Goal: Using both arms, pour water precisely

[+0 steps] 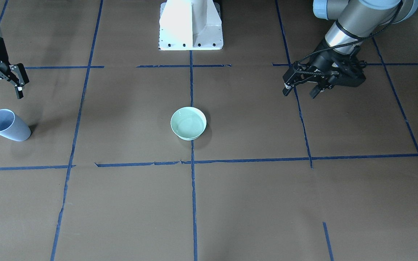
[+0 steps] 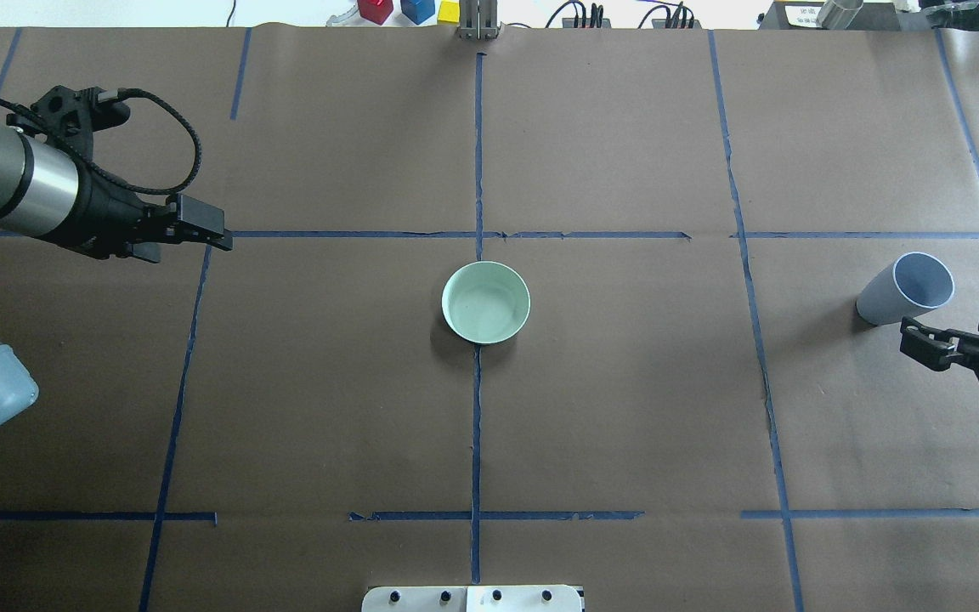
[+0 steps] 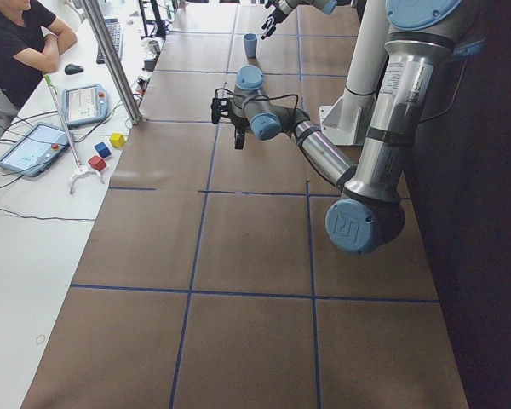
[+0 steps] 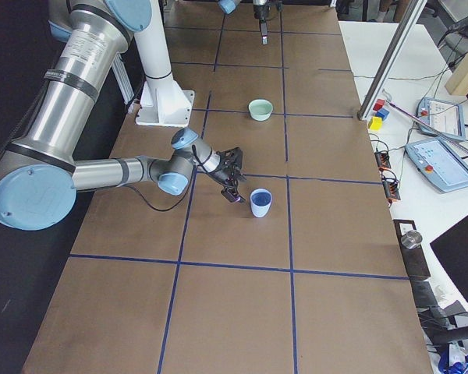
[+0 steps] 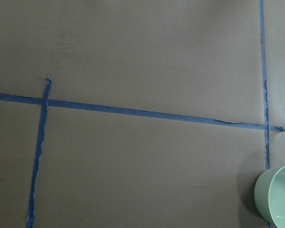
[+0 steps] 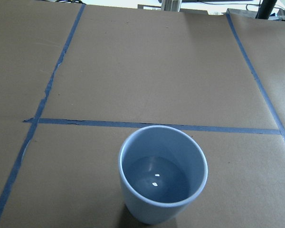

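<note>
The body of the light-blue cup (image 1: 18, 129) (image 6: 149, 213), below the cup's rim, is next for my right gripper to reach down to and close around.
A light-blue cup (image 1: 8, 125) stands upright at the table's right end, also in the overhead view (image 2: 906, 289). The right wrist view shows a little water (image 6: 155, 180) with small glints in the bottom of the cup (image 6: 133, 199). My right gripper (image 1: 2, 95) is open and empty, just on the robot's side of the cup and not touching it. A pale green bowl (image 1: 189, 123) sits at the table's middle (image 2: 486, 302); its inside has a faint sheen. My left gripper (image 1: 299, 93) is open and empty, hovering well left of the bowl (image 2: 219, 238).
The white pedestal (image 1: 191, 25) stands at the robot's edge behind the bowl. Blue tape lines (image 2: 477, 408) grid the brown table. Coloured blocks (image 2: 404, 10) and a metal post (image 2: 477, 21) are at the far edge. An operator (image 3: 21, 43) sits beside that edge.
</note>
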Available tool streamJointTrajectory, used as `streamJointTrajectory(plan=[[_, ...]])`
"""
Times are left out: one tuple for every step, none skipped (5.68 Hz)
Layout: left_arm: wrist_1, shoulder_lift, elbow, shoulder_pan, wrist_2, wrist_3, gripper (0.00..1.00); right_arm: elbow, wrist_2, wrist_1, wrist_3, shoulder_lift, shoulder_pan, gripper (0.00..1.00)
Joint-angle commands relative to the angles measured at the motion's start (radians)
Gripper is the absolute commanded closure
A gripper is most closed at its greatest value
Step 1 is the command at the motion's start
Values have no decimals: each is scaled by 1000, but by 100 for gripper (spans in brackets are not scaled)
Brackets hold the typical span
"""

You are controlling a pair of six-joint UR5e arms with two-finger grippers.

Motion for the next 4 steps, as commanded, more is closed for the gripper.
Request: streamJointTrajectory(plan=[[0,84,-20,-14,-1,107,0,-162,-315,117,80,3,-182,1],[-2,127,-43,-27,-3,134,0,-213,-361,149,78,65,-193,2],[0,131,-46,-28,-3,134,0,-303,-401,191,69,128,-193,1],[0,131,-46,-28,-3,134,0,-349,-409,291,4,127,-190,1]])
